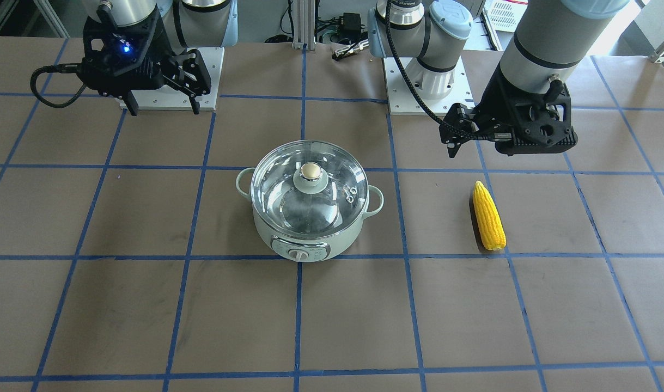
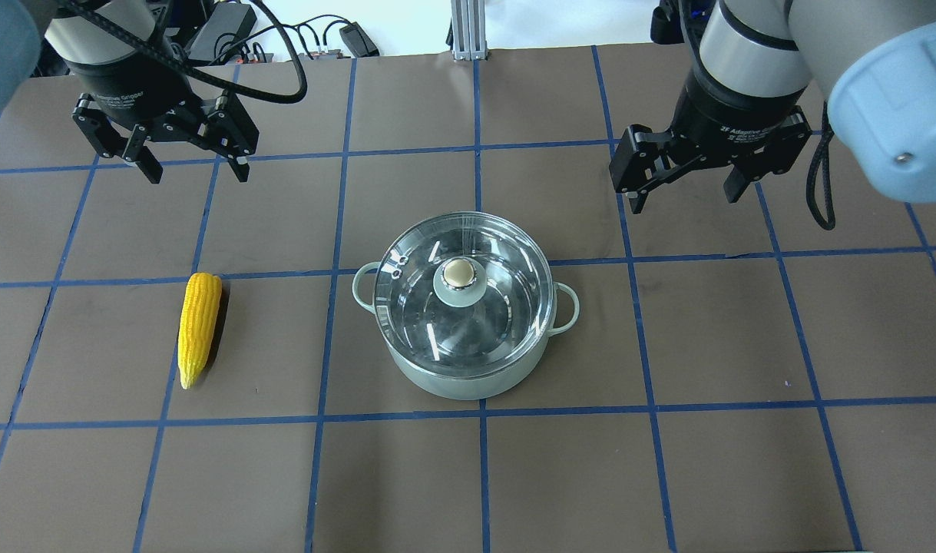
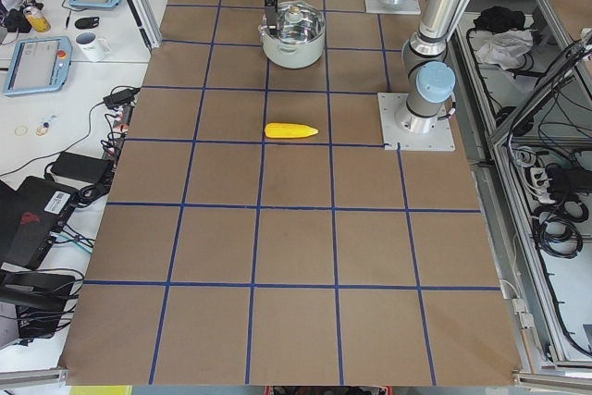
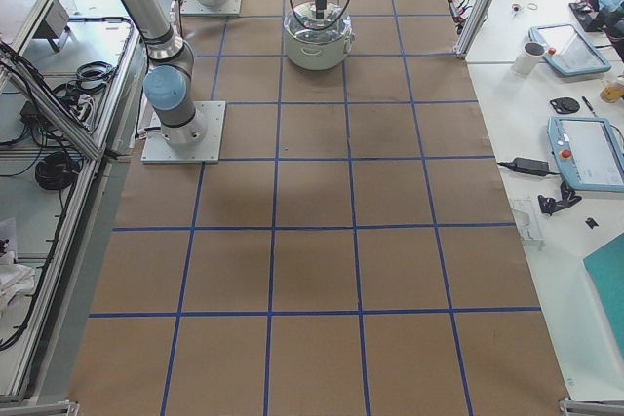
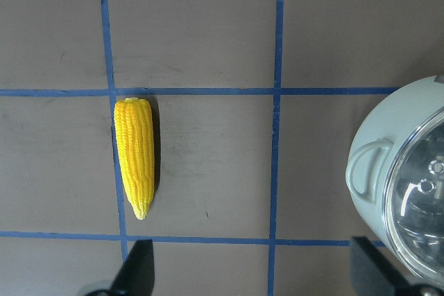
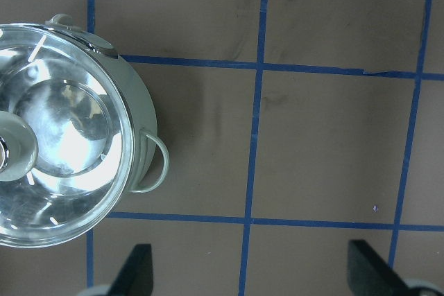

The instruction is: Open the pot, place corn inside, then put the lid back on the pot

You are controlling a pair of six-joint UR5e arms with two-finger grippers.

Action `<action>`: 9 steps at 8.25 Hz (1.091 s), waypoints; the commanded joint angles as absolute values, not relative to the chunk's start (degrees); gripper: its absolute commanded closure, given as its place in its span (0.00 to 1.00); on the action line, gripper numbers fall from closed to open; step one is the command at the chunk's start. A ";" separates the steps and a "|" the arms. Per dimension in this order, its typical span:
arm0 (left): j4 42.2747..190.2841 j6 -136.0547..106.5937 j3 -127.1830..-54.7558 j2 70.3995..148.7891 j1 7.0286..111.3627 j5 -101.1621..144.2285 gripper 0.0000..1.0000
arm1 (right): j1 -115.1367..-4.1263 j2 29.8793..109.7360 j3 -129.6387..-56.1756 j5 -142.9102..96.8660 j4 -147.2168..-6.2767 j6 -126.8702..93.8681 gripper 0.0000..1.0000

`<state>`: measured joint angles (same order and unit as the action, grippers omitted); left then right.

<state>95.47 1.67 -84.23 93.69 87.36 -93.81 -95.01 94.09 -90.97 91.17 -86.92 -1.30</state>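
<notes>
The robot's right gripper will next move to the beige knob [image 1: 311, 172] [image 6: 2, 152] of the glass lid and close there, because the pot has to be opened.
The pale mint-green pot [image 2: 468, 380] stands at the table's middle with the glass lid [image 2: 461, 276] shut on it, beige knob up; both also show in the front view, pot [image 1: 310, 239] and lid [image 1: 310, 174]. The yellow corn [image 2: 197, 326] lies flat on the table to the pot's left, also in the left wrist view [image 5: 135, 154], but to its right in the front view [image 1: 488, 216]. My left gripper [image 2: 197, 173] hangs open and empty above the table, beyond the corn. My right gripper [image 2: 682, 196] hangs open and empty beyond and right of the pot.
The brown table carries a blue tape grid. The arms' white base plates [image 1: 402, 98] [image 1: 212, 71] sit at the robot's edge. Cables and a power brick [image 2: 222, 23] lie past the far edge. The pot's loop handle [image 6: 156, 164] sticks out toward the right gripper's side.
</notes>
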 commanded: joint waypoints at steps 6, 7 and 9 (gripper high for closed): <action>97.12 6.64 -83.76 93.60 82.03 -93.96 0.00 | -95.45 92.30 -90.62 90.79 -86.92 -2.20 0.00; 96.95 13.73 -84.19 93.60 78.09 -93.87 0.00 | -96.15 90.02 -88.88 90.36 -87.01 -4.89 0.00; 95.20 21.59 -85.33 95.61 71.75 -93.95 0.00 | -104.71 81.87 -86.14 91.13 -93.55 -13.49 0.00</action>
<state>96.76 14.16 -84.27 94.06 77.57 -93.91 -97.66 88.72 -88.34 90.46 -87.90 -6.39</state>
